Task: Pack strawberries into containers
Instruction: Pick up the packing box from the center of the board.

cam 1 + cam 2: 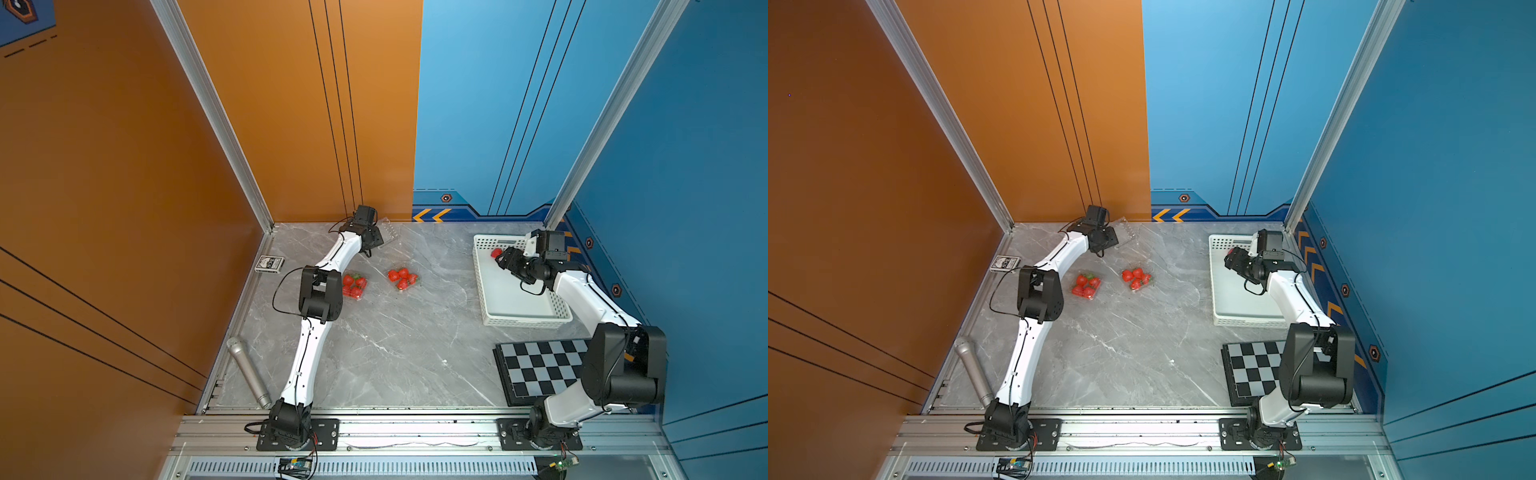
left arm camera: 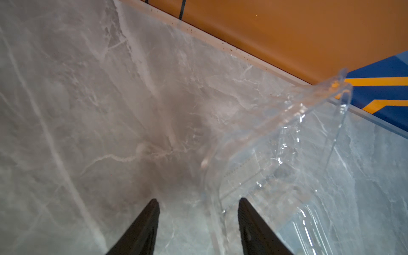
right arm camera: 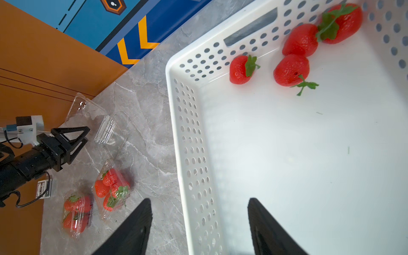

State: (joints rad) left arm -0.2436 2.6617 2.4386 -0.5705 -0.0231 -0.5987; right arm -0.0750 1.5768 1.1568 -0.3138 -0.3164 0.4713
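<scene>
The body of the loose strawberry (image 1: 496, 252) (image 3: 240, 69) in the basket's far corner, the one closest to the clear containers, will be grasped next by my right gripper.
Two clear containers holding strawberries sit mid-table, one (image 1: 354, 284) beside my left arm's elbow and one (image 1: 402, 278) to its right; the right wrist view shows both (image 3: 77, 212) (image 3: 112, 189). A third container (image 1: 388, 232) (image 2: 287, 154) lies empty by the back wall. My left gripper (image 1: 376, 245) (image 2: 198, 199) hovers at its near edge, jaws apart, with the clear rim running between the fingers. Several loose strawberries (image 3: 291, 70) lie in the far corner of the white perforated basket (image 3: 174, 110). My right gripper (image 1: 500, 259) (image 3: 199, 199) hangs open above the basket's left wall, holding nothing.
A card deck (image 1: 269, 264) lies at the table's left edge and a silver microphone (image 1: 249, 374) lies along it nearer the front. A folded chessboard (image 1: 536, 370) sits front right under my right arm. The orange back wall stands just behind the empty container.
</scene>
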